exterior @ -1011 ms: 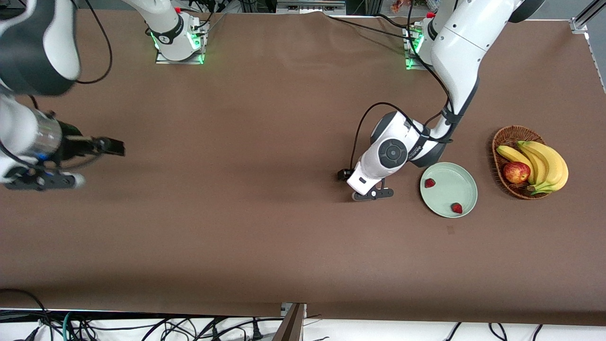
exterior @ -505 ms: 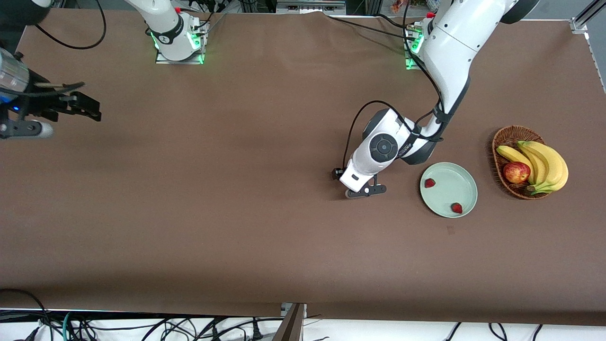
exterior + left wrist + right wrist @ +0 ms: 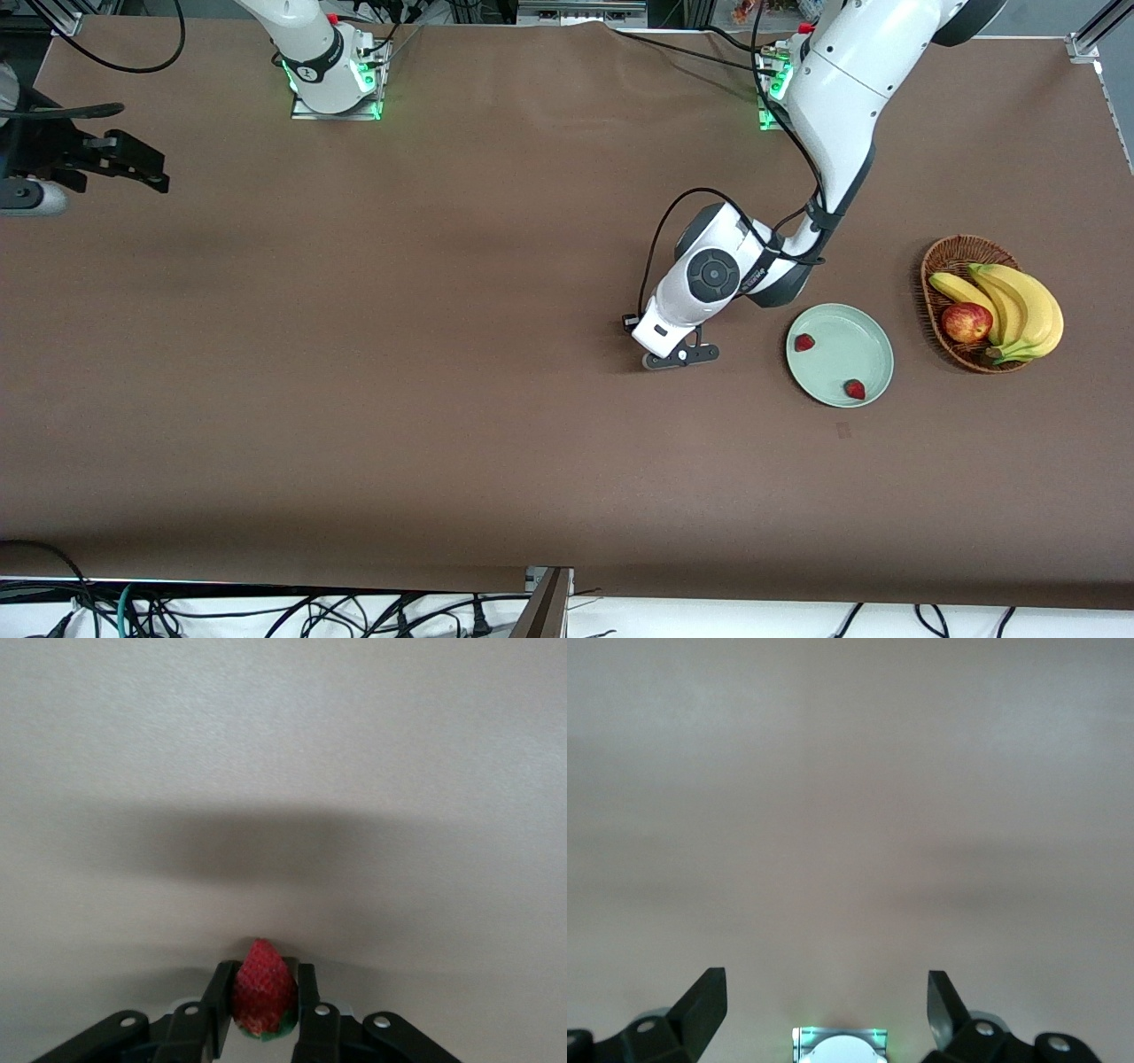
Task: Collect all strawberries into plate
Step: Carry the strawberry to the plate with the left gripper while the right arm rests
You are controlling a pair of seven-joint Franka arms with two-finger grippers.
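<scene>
The strawberry, now low over the bare table, will be released by my left gripper on the pale green plate, just inside the rim (image 3: 850, 320) nearest my base.
The pale green plate (image 3: 864, 346) lies toward the left arm's end of the table, with two strawberries on it, one (image 3: 804, 342) and another (image 3: 854, 389). My left gripper (image 3: 678, 356) is low over the bare table beside the plate, toward the right arm's end. In the left wrist view it (image 3: 264, 1003) is shut on a third strawberry (image 3: 264, 992), which is hidden in the front view. My right gripper (image 3: 27, 197) is high at the right arm's end of the table, open and empty in the right wrist view (image 3: 828, 1005).
A brown wicker basket (image 3: 952, 252) with bananas (image 3: 1028, 306) and an apple (image 3: 966, 322) stands beside the plate, at the left arm's end. The right arm's base (image 3: 335, 75) shows in the right wrist view (image 3: 840, 1047).
My right arm has lifted and drawn back toward the robots' side of the table. My left gripper has shifted slightly away from the plate with the strawberry in it.
</scene>
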